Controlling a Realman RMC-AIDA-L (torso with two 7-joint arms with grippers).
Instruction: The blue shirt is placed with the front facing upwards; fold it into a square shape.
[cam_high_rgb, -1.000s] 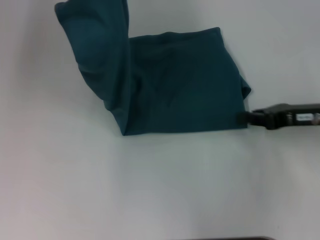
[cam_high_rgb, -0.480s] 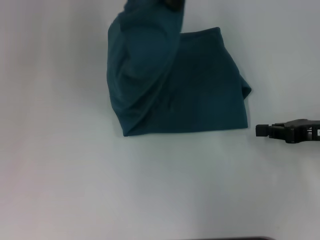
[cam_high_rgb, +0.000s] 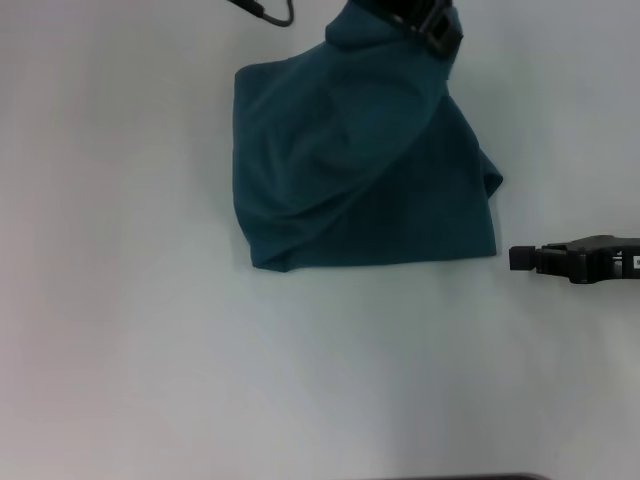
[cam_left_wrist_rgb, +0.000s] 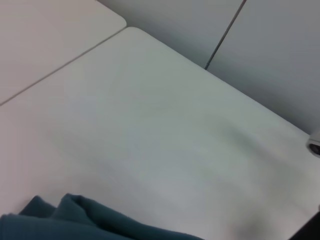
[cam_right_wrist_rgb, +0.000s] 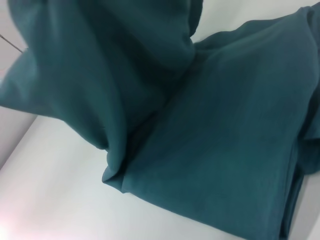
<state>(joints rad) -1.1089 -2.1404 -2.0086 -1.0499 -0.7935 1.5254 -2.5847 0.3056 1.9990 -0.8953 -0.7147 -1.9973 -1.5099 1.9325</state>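
Note:
The robot's left gripper should release the lifted fold of the blue shirt next, so that it drops onto the rest of the shirt.
The blue shirt (cam_high_rgb: 360, 190) lies folded at the middle of the far part of the white table (cam_high_rgb: 300, 380). Its left layer is lifted and drawn diagonally over the rest toward the far right corner. There my left gripper (cam_high_rgb: 425, 22) is shut on the raised cloth, at the top edge of the head view. My right gripper (cam_high_rgb: 518, 258) sits low over the table just right of the shirt's near right corner, apart from it. The right wrist view shows the raised fold hanging over the flat layer of the shirt (cam_right_wrist_rgb: 210, 150). A strip of the shirt (cam_left_wrist_rgb: 75, 222) shows in the left wrist view.
A black cable (cam_high_rgb: 268, 12) loops at the far edge, left of my left gripper. Bare white table stretches left of and in front of the shirt. A seam to a second table top (cam_left_wrist_rgb: 60, 65) shows in the left wrist view.
My left gripper has carried the lifted layer from the far left across to the far right. My right gripper has drawn back from the shirt's right edge and then stayed put.

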